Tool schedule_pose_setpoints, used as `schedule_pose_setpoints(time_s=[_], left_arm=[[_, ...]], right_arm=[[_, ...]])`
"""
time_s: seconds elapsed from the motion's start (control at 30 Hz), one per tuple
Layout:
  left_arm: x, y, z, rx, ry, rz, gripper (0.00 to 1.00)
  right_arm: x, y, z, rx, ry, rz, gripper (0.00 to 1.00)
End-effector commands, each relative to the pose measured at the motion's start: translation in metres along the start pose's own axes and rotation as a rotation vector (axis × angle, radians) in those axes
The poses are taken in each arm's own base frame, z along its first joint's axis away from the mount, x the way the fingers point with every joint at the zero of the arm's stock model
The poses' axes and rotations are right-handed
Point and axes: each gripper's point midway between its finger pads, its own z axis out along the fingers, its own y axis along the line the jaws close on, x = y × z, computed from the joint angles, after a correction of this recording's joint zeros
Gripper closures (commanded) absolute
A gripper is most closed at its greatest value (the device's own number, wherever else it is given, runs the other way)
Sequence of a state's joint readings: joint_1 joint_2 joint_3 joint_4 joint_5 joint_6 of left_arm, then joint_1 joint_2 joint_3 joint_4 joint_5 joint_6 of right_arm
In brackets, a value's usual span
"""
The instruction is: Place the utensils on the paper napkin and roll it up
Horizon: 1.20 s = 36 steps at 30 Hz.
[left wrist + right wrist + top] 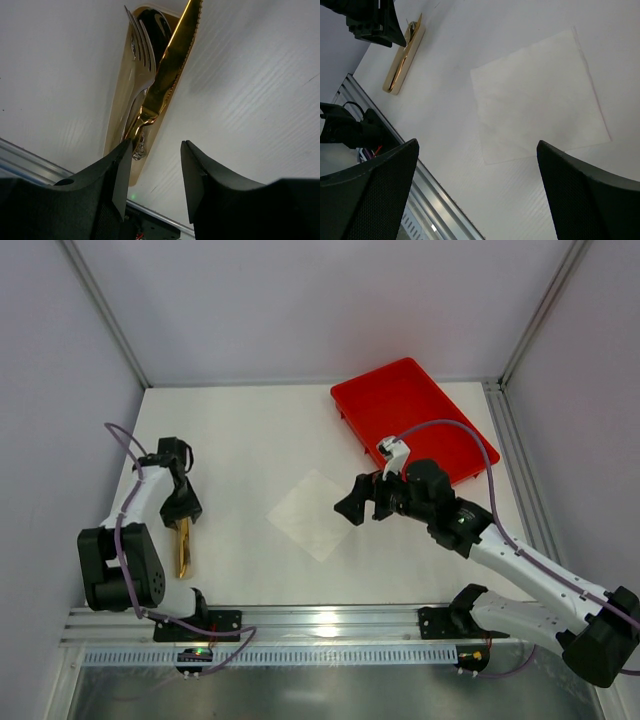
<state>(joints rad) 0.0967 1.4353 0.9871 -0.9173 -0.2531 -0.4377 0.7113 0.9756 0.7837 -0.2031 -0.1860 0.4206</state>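
Note:
Next, my left gripper moves over and pinches the fork's handle [129, 106] first, since its open fingers are spread over the table next to the utensils' handles.
The utensils [183, 548] lie in a small tan tray on the table at the near left. In the left wrist view they [150, 85] show as a fork, a serrated knife and a spoon stacked together. My left gripper [183, 512] hovers over their far end. It [152, 165] is open, with bare table between its fingers and the handle ends beside the left finger [117, 172]. The paper napkin [312, 513] lies flat mid-table. My right gripper [355, 505] hangs wide open at the napkin's right edge, holding nothing. The right wrist view shows the napkin [535, 95] and the utensils [402, 62].
A red tray [410, 415] sits at the back right, behind the right arm. A metal rail [300, 625] runs along the near table edge. Grey walls close in the sides and the back.

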Motion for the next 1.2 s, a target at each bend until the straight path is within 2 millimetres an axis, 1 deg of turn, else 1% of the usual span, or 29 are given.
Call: schedule_pose_setpoints(time_s=[0.0,0.13,0.27,0.33,0.5,0.63,0.77,0.9,0.97,1.03,1.1,1.13,1.17], left_arm=[[-0.008,0.006,0.003,-0.018,-0.027,-0.02,0.53],[-0.01,0.007,0.011,-0.019,-0.012,-0.035,0.55],[-0.009,0.001,0.02,-0.01,0.017,-0.021,0.7],[-0.008,0.001,0.022,-0.016,0.029,-0.017,0.71],[-0.011,0.001,0.025,-0.023,0.021,-0.02,0.76],[-0.012,-0.007,0.033,0.002,0.046,-0.008,0.8],[-0.012,-0.015,0.041,0.029,0.065,0.007,0.81],[-0.019,-0.025,0.045,0.067,0.06,0.013,0.81],[-0.027,-0.027,0.043,0.076,0.047,0.01,0.82],[-0.035,-0.031,0.042,0.085,0.036,0.012,0.85],[-0.04,-0.033,0.043,0.087,0.034,0.021,0.86],[-0.039,-0.034,0.048,0.082,0.047,0.028,0.89],[-0.044,-0.035,0.046,0.086,0.038,0.032,0.9]], right_arm=[[-0.007,0.01,-0.001,-0.059,-0.023,-0.013,0.0],[-0.008,0.009,-0.001,-0.067,-0.024,-0.006,0.0],[-0.004,0.009,0.001,-0.073,-0.011,0.0,0.0],[-0.001,0.008,0.003,-0.072,0.003,0.003,0.0],[0.0,0.006,0.004,-0.067,0.009,0.002,0.0],[0.001,0.005,0.005,-0.063,0.01,0.005,0.0],[0.001,0.004,0.006,-0.058,0.015,0.005,0.0],[0.0,0.004,0.006,-0.054,0.013,0.003,0.0],[0.001,0.003,0.007,-0.051,0.016,0.004,0.0],[0.001,0.003,0.008,-0.05,0.017,0.004,0.0],[0.002,0.002,0.008,-0.047,0.021,0.005,0.0],[0.002,0.001,0.008,-0.044,0.019,0.003,0.0],[0.002,0.001,0.008,-0.043,0.019,0.001,0.01]])
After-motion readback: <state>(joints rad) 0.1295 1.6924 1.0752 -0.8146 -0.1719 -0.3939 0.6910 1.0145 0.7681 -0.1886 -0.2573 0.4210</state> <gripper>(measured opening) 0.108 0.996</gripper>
